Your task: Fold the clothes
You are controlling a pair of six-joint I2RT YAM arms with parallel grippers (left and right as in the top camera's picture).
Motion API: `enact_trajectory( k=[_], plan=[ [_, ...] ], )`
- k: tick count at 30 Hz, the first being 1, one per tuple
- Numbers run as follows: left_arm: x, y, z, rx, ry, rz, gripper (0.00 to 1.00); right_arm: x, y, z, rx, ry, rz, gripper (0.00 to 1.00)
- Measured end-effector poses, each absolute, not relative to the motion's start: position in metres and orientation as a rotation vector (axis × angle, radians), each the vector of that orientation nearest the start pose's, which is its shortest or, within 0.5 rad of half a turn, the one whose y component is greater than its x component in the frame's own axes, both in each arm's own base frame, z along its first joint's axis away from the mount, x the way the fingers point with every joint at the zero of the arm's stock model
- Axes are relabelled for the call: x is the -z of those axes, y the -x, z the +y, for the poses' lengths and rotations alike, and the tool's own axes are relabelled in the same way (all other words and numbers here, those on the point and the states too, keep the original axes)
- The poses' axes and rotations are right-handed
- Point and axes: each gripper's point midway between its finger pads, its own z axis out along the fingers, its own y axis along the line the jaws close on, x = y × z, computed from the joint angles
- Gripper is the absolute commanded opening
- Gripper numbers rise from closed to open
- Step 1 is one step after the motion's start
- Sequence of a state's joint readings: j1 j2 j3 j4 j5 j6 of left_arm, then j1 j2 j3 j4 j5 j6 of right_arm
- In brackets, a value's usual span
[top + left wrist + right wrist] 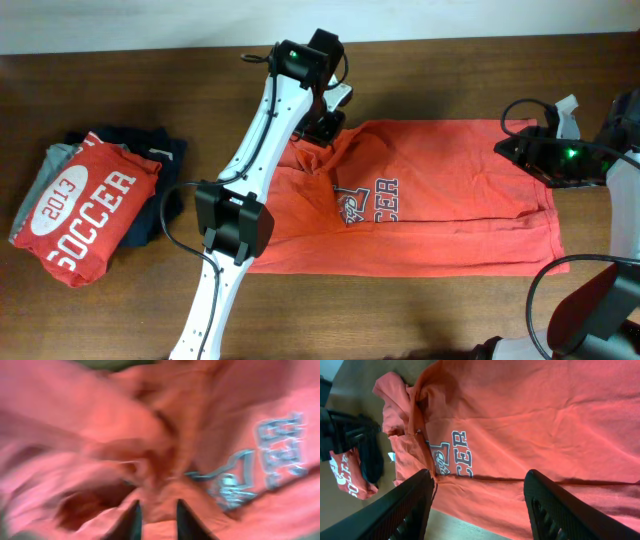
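Observation:
The orange-red T-shirt is bunched up over part of its chest print, so next my left gripper opens and grabs the T-shirt fold's end (pixel 328 165) to spread out the T-shirt.
The orange-red T-shirt (pixel 450 190) lies across the middle and right of the table, its dark chest print (pixel 370 200) facing up and partly creased. Its upper left part is bunched under my left gripper (pixel 325 125). The left wrist view is blurred; there the narrow-set fingers (pixel 159 510) are empty above the shirt (pixel 75 420). My right gripper (pixel 505 148) hovers at the shirt's right end. In the right wrist view its jaws (pixel 479 477) are wide open and empty above the shirt (pixel 545 420).
A folded red shirt printed "2013 SOCCER" (pixel 85 210) lies on dark navy (pixel 150 150) and grey (pixel 45 165) garments at the left. My left arm (pixel 235 220) reaches diagonally across the table's middle. Bare wood (pixel 400 310) shows along the front.

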State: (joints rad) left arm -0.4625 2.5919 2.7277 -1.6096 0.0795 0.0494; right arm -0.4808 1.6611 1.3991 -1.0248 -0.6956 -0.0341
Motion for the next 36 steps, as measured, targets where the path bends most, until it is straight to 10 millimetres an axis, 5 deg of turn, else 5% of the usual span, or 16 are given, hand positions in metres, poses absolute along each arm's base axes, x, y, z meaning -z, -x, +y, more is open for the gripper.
enact_trajectory(
  k=[4,7,12,17,22,25,31,36],
  plan=[
    [-0.099,-0.450,-0.213,0.002,-0.681,2.991,0.39,-0.173,-0.364,-0.066,-0.813,-0.443,2.550,0.61],
    [-0.099,-0.456,-0.205,0.044,-0.584,3.008,0.39,-0.173,-0.364,-0.065,-0.814,-0.445,2.551,0.61],
    [-0.087,-0.464,-0.208,0.231,-0.482,3.031,0.39,-0.173,-0.364,-0.065,-0.814,-0.445,2.551,0.61],
    [-0.063,-0.443,-0.219,0.314,-0.404,3.157,0.35,-0.173,-0.362,-0.065,-0.818,-0.448,2.555,0.61],
    [-0.042,-0.424,-0.232,0.371,-0.377,3.252,0.59,-0.173,-0.362,-0.065,-0.818,-0.448,2.555,0.61],
    [-0.042,-0.419,-0.237,0.384,-0.337,3.274,0.62,-0.173,-0.362,-0.065,-0.818,-0.449,2.555,0.61],
    [-0.042,-0.419,-0.238,0.375,-0.226,3.290,0.61,-0.172,-0.361,-0.064,-0.823,-0.454,2.561,0.61],
    [-0.042,-0.418,-0.236,0.349,-0.033,3.316,0.34,-0.172,-0.361,-0.064,-0.823,-0.454,2.561,0.61]
  ],
)
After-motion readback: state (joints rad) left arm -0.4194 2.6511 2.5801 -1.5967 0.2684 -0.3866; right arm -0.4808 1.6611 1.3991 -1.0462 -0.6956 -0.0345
